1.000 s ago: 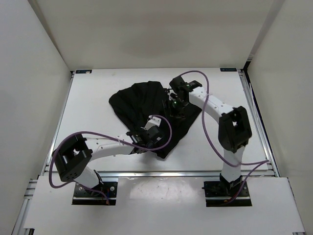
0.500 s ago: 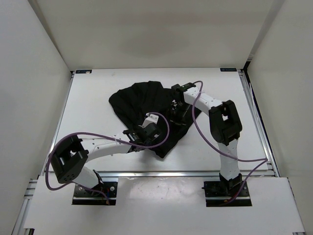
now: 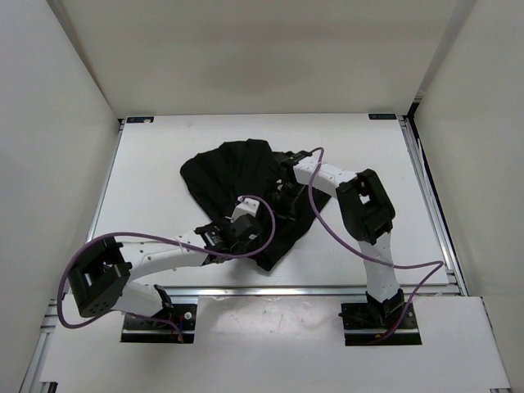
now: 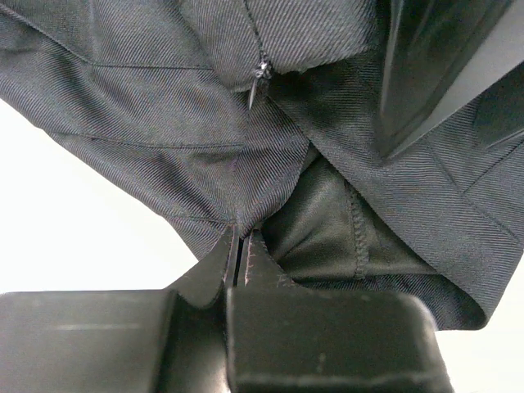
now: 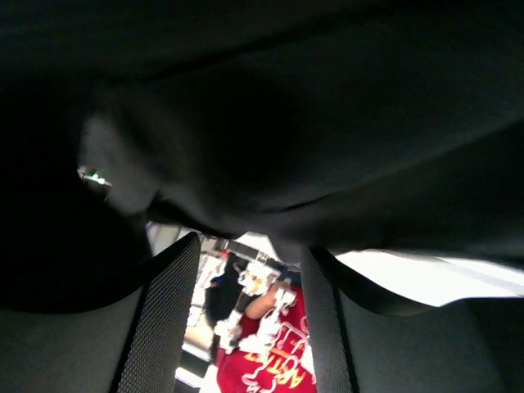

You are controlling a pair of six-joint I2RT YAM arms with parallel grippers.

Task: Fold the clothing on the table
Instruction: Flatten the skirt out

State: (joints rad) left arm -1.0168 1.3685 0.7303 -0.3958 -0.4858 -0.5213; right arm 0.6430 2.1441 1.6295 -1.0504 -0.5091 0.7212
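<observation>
My right gripper needs to grab the clothing's loose fold (image 3: 288, 232) and pull it away from my left gripper before folding, since the clothing's near end is bunched and crooked.
The black clothing (image 3: 225, 168) lies bunched and wrinkled on the middle of the white table (image 3: 147, 164). My left gripper (image 3: 232, 236) sits at the garment's near edge. In the left wrist view it (image 4: 242, 246) is shut on a pinched fold of the clothing (image 4: 164, 123), and a small zipper pull (image 4: 260, 78) shows above. My right gripper (image 3: 286, 201) is low over the garment's right side. The right wrist view shows it (image 5: 250, 246) open, with its textured fingers (image 5: 168, 319) apart and nothing between them. The clothing (image 5: 327, 123) hangs dark just beyond the tips.
Metal rails (image 3: 286, 289) run along the table's near edge, and white walls (image 3: 57, 123) stand on three sides. A dark angular gripper part (image 4: 434, 65) lies on the fabric in the left wrist view. Purple cables (image 3: 327, 221) loop off both arms.
The right arm has folded inward, and its gripper moved left and nearer, down onto the garment. The left gripper has drawn its pinched fold slightly left and nearer.
</observation>
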